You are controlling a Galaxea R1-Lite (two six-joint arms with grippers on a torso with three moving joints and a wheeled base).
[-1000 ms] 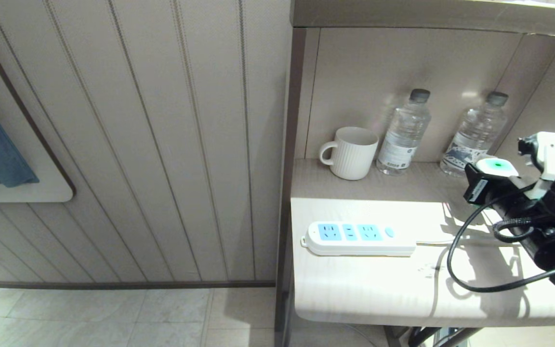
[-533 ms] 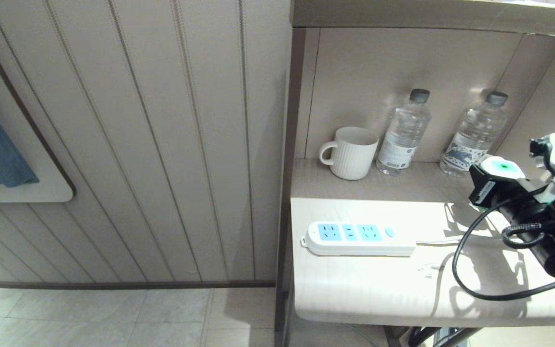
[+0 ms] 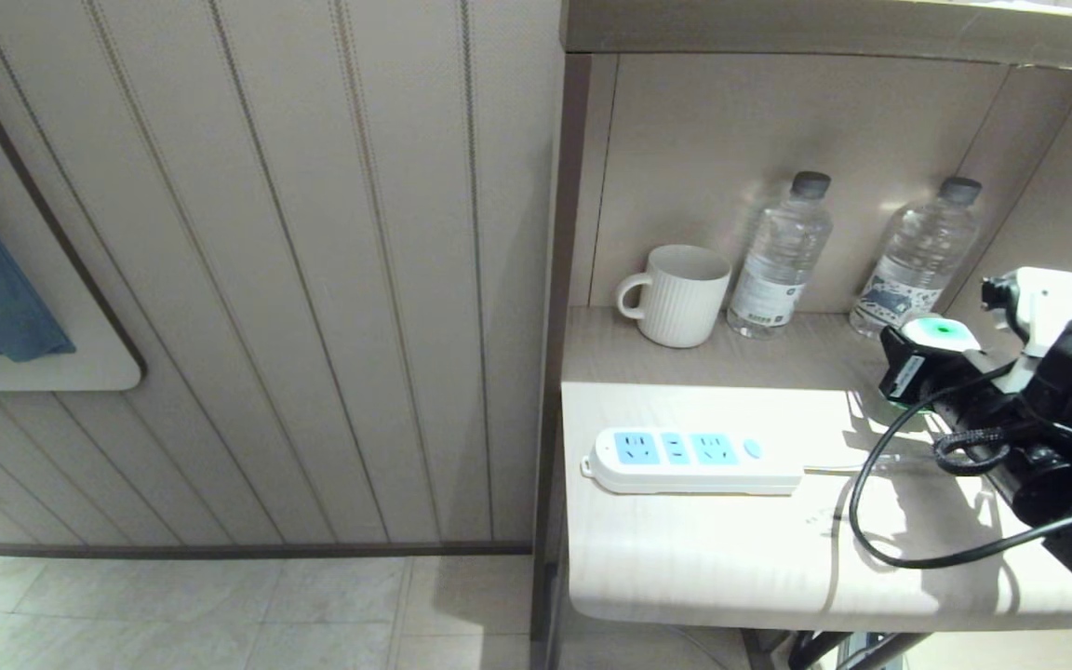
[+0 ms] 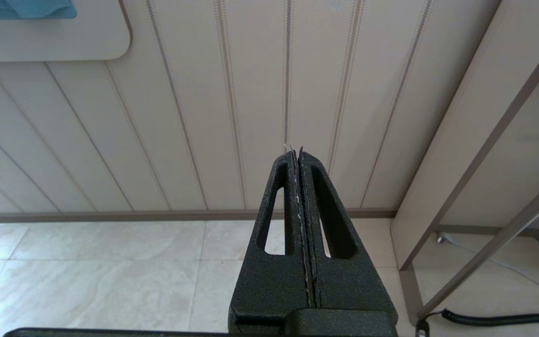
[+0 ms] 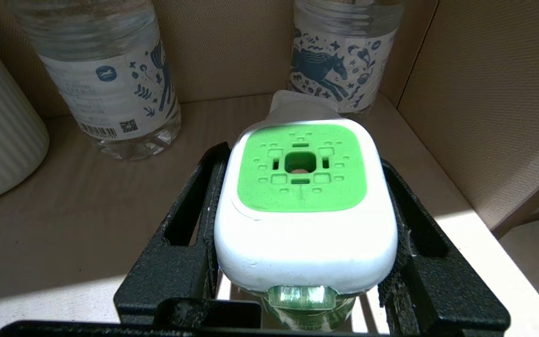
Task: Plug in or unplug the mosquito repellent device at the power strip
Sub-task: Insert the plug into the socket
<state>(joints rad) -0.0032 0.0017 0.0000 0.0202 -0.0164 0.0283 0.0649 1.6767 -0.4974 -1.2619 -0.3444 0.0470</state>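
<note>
Next, my right gripper opens, reaches farther forward and grips the device (image 5: 302, 185) deeper before plugging, because its fingertips stop short of the plug end of the white head.
The mosquito repellent device (image 3: 938, 332), a white head with a green top over a translucent green bottle, hangs above the right end of the tabletop (image 3: 685, 558). My right gripper (image 3: 925, 361) is shut on it, with a black finger pressed on each side of the white head (image 5: 302, 224). To its left the white power strip (image 3: 694, 459) lies flat with its light-blue sockets bare. The device is apart from the strip. My left gripper (image 4: 297, 157) is shut and empty, hanging by the panelled wall above the floor.
A white ribbed mug (image 3: 676, 293) and two clear water bottles (image 3: 781, 256) (image 3: 917, 261) stand at the back of the niche, just behind the held device. The strip's white cord (image 3: 838, 468) runs right. A black cable (image 3: 871, 530) loops from my right arm over the table.
My right gripper, still holding the device, has shifted a little to the left and downward. The power strip, mug and bottles have stayed put.
</note>
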